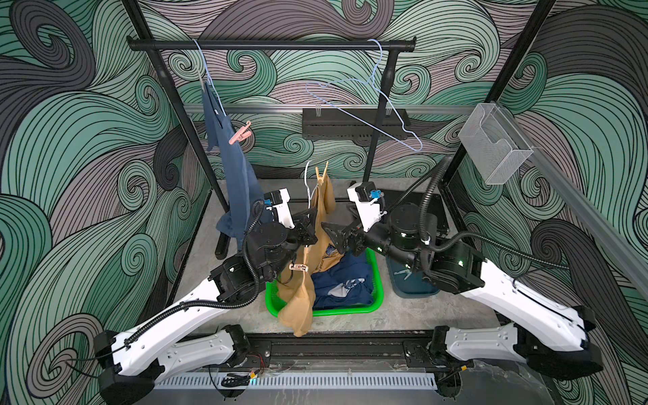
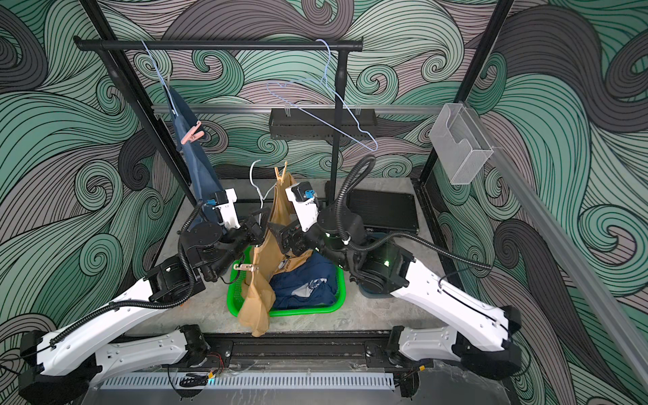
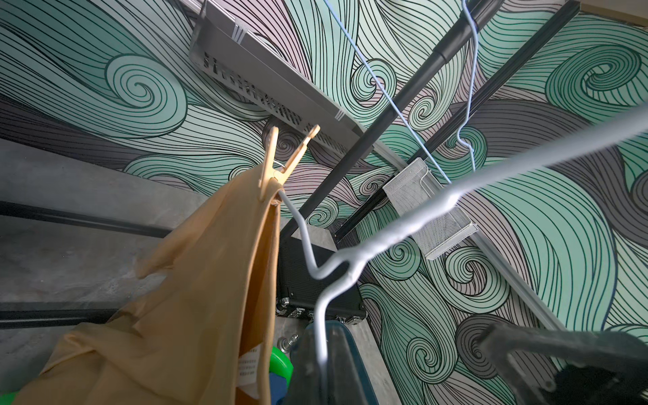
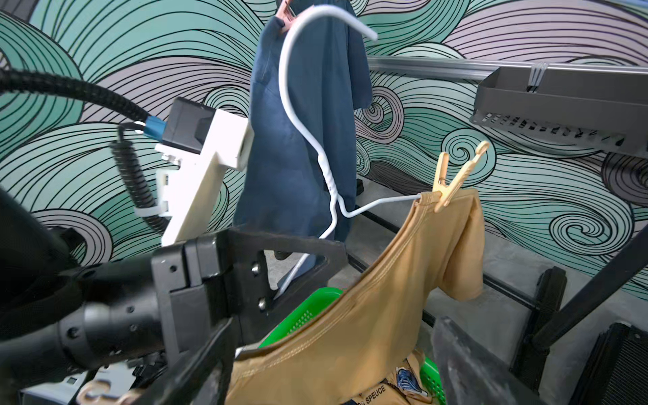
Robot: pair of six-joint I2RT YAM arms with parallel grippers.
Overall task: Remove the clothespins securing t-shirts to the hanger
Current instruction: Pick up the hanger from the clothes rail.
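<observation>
With my left gripper on the white hanger's slanted side, its t-shirt edge-on, I will turn the twisted wire (image 4: 327,173) under the hook with my right gripper.
My left gripper (image 3: 324,368) is shut on the white wire hanger (image 3: 350,270), low on its wire, over the green basket (image 1: 375,301). The mustard-tan t-shirt (image 1: 298,308) hangs from that hanger. A tan clothespin (image 1: 322,171) (image 4: 456,179) clips its raised shoulder and a pale pink clothespin (image 1: 298,267) its lower one. My right gripper (image 4: 336,357) is open, its fingers wide on either side of the tan cloth. A blue t-shirt (image 1: 231,164) hangs from the rail on a blue hanger, held by a pink clothespin (image 1: 240,133). The navy t-shirt (image 1: 343,284) lies in the basket.
An empty blue wire hanger (image 1: 368,105) hangs from the black rail (image 1: 270,45). A teal bin (image 1: 406,284) holding clothespins sits under my right arm. Behind it lies a black case (image 2: 382,210). A mesh box (image 1: 491,147) is mounted on the right-hand frame.
</observation>
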